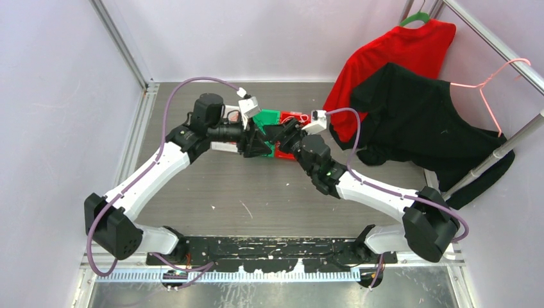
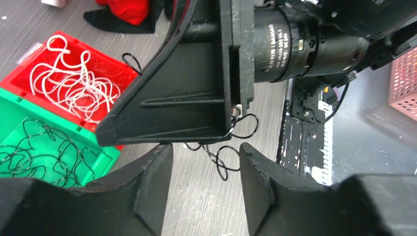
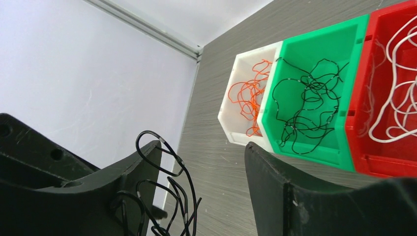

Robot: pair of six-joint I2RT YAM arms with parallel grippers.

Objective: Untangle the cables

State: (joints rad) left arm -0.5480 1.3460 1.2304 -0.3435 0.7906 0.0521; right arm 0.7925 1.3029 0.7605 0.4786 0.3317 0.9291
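Note:
Next, I pinch the cable's dangling loops [image 2: 220, 162] with my left gripper and pull the black cable clear, because it is caught hanging on the finger of my open right gripper.
Three bins stand side by side: a white bin [image 3: 241, 88] with orange cables [image 3: 250, 96], a green bin [image 3: 344, 44] with black cables [image 3: 305, 105], and a red bin [image 3: 388, 19] with white cables [image 3: 398, 93]. My right gripper [image 3: 202, 147] is open, and a clump of black cable strands [image 3: 169, 196] hangs on its left finger. My left gripper [image 2: 205, 153] is open and empty, just below the right gripper's finger [image 2: 182, 98], where the black strands [image 2: 223, 160] dangle. In the top view both grippers, left [image 1: 256, 144] and right [image 1: 286, 136], meet over the bins [image 1: 267, 118].
A red shirt [image 1: 398, 48] and a black shirt [image 1: 417, 115] hang on hangers from a metal rack [image 1: 507, 151] at the back right. A pink mesh basket [image 2: 405, 83] shows off the table's near edge. Grey walls and a frame rail [image 1: 138, 138] bound the left.

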